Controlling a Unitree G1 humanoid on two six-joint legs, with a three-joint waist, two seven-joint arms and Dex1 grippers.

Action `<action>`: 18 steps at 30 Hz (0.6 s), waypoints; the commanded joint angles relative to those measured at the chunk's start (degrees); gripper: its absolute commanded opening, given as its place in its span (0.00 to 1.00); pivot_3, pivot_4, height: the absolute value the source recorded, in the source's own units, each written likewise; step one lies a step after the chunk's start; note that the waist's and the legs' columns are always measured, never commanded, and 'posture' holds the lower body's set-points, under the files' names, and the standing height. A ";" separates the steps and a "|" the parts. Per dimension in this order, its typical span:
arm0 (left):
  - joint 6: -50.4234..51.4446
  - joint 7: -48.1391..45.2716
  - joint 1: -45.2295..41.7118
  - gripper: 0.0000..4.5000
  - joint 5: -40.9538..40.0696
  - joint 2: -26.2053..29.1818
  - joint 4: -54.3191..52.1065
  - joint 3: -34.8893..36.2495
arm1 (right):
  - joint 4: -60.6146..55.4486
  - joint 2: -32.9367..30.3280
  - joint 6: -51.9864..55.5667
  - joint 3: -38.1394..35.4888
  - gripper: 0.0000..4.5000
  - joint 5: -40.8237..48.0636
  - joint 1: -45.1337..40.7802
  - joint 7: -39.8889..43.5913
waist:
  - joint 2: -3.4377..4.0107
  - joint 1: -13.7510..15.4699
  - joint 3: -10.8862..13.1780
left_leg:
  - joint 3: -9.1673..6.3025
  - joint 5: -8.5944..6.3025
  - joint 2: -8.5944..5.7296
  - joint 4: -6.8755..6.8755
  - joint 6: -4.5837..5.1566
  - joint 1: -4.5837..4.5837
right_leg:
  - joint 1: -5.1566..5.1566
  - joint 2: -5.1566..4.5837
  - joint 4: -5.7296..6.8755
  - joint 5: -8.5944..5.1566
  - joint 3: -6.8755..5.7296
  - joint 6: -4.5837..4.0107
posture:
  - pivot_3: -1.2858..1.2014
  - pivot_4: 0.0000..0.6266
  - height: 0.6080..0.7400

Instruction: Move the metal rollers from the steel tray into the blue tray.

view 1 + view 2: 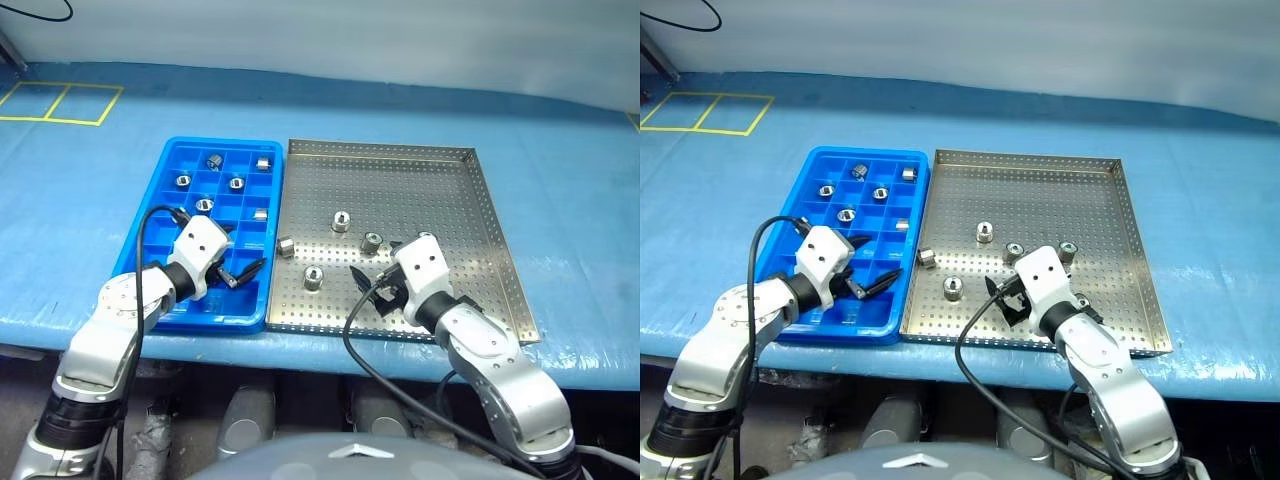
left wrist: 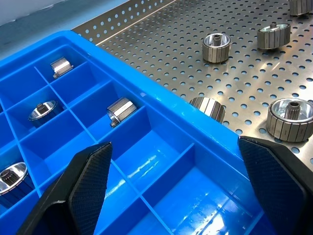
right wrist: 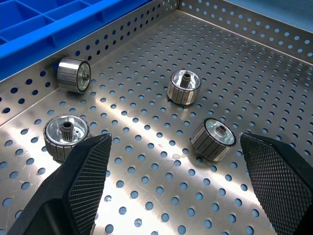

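Note:
I should next move my left gripper to the steel tray's farthest metal roller (image 1: 341,222) (image 2: 216,48), behind the upright roller near the blue tray, and close it around that roller's sides.
The steel tray (image 1: 430,180) lies on the right with several metal rollers on its perforated floor, among them one upright (image 1: 340,221), one (image 1: 372,240) behind it and one on its side (image 1: 286,246) by the left rim. The blue tray (image 1: 160,215) touches its left side and holds several rollers (image 1: 236,183) in its far compartments. My left gripper (image 1: 245,256) is open and empty over the blue tray's near right compartments. My right gripper (image 1: 372,286) is open and empty low over the steel tray's front, with two rollers (image 3: 213,138) (image 3: 66,134) just beyond its fingertips.
Both trays rest on a blue cloth-covered table (image 1: 560,200) close to its front edge. Yellow tape squares (image 1: 60,103) mark the far left. A black cable (image 1: 150,225) loops over the blue tray's near left corner.

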 commanded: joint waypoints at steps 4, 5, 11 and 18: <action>-0.79 0.14 -0.85 1.00 0.67 0.56 -2.02 0.13 | -0.82 0.48 -1.15 -0.29 0.99 -0.50 -0.39 -0.25 | 0.00 0.00 0.00 | 0.00 0.00 0.00 0.00 0.00 0.00 | 0.00 0.00 0.00 0.00 0.00 0.00 | 0.53 0.24 1.00; -0.75 0.18 -0.74 1.00 0.65 0.52 -2.10 0.12 | -0.82 0.51 -1.12 -0.23 0.99 -0.54 -0.36 -0.23 | 0.00 0.00 0.00 | 0.00 0.00 0.00 0.00 0.00 0.00 | 0.00 0.00 0.00 0.00 0.00 0.00 | 0.53 0.24 1.00; -0.52 0.38 -0.43 1.00 0.61 0.43 -2.32 0.18 | -0.78 0.61 -0.87 -0.12 0.99 -0.64 -0.45 -0.03 | 0.00 0.03 0.00 | -0.01 0.00 0.00 0.00 0.00 0.00 | 0.00 0.00 0.00 0.00 0.00 0.00 | 0.53 0.24 1.00; -0.65 0.52 -0.16 1.00 0.74 0.36 -2.30 0.12 | -0.63 0.77 -0.75 0.14 0.99 -0.66 -0.60 0.07 | 0.00 0.12 0.00 | -0.01 0.00 0.00 0.00 0.00 0.00 | 0.00 0.00 0.00 0.00 0.00 0.00 | 0.53 0.24 1.00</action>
